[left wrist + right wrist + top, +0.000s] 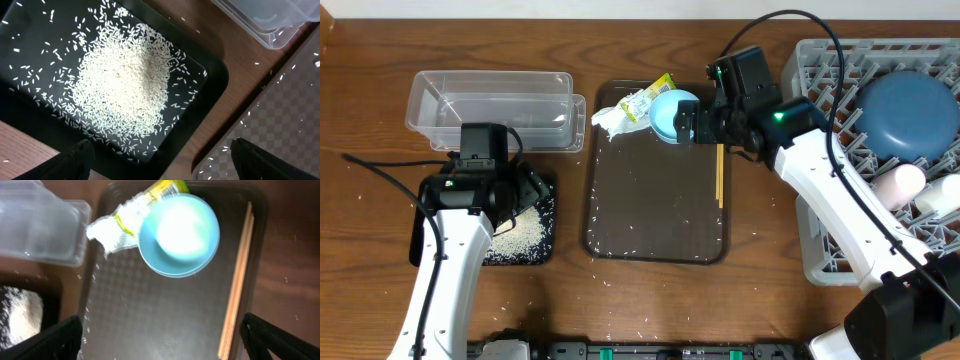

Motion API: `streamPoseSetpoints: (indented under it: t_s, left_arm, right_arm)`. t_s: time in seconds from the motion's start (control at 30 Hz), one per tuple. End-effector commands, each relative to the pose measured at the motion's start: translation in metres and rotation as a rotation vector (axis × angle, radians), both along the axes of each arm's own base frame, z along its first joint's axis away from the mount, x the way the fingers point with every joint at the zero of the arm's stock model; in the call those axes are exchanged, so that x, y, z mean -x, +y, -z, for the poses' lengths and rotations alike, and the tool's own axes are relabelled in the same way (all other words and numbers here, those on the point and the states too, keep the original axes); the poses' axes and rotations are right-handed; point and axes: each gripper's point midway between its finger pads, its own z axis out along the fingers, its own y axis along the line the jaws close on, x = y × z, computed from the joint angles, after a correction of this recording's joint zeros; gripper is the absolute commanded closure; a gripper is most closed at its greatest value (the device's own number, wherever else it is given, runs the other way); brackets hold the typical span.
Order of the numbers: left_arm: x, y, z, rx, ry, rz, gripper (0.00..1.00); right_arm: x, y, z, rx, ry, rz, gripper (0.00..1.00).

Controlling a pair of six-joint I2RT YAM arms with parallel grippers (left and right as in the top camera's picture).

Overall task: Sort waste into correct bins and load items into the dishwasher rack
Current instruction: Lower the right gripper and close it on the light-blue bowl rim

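Note:
My right gripper is set to take the light-blue bowl. It will close on the light-blue bowl's rim (652, 124) (141, 248), on the side toward the crumpled tissue.
Loose rice (125, 85) lies heaped in the shallow black tray (215, 75). My left gripper (162, 162) hangs open just above that tray's near corner, holding nothing. On the brown serving tray (655, 220) sit a light-blue bowl (179, 235), a crumpled tissue (107, 232), a yellow-green wrapper (160, 190) and chopsticks (237, 280). My right gripper (160, 340) is open above this tray, beside the bowl (670, 115), with nothing in it. The grey dishwasher rack (820, 260) holds a dark-blue dish (910, 110), a pink cup (900, 185) and a white cup (945, 195).
The clear tub (490, 105) stands behind the black tray, left of the brown one. Stray rice grains dot the brown tray and the wooden table near its front edge. The right arm reaches across the rack's left rim.

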Motion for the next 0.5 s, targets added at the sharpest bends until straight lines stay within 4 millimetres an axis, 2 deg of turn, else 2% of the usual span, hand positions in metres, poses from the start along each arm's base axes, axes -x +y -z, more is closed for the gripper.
streamPoseSetpoints:
  t_s: [0.0,0.1,0.17,0.23,0.47]
  left_arm:
    - [-0.003,0.004,-0.004,-0.016,-0.006,0.004,0.10]
    - [-0.003,0.004,-0.004,-0.016,-0.006,0.004,0.10]
    - [-0.003,0.004,-0.004,-0.016,-0.006,0.004,0.10]
    - [-0.003,0.004,-0.004,-0.016,-0.006,0.004,0.10]
    - [-0.003,0.004,-0.004,-0.016,-0.006,0.004,0.10]
  right_arm:
    - [-0.006,0.006,-0.006,0.002,-0.048,-0.013,0.01]
    - [-0.014,0.010,-0.011,-0.016,-0.086,-0.013,0.02]
    - [-0.020,0.013,-0.011,-0.023,-0.100,-0.013,0.12]
    - [-0.023,0.016,-0.001,-0.017,-0.088,-0.017,0.16]
    - [-0.029,0.033,0.055,0.053,-0.015,-0.079,0.14]
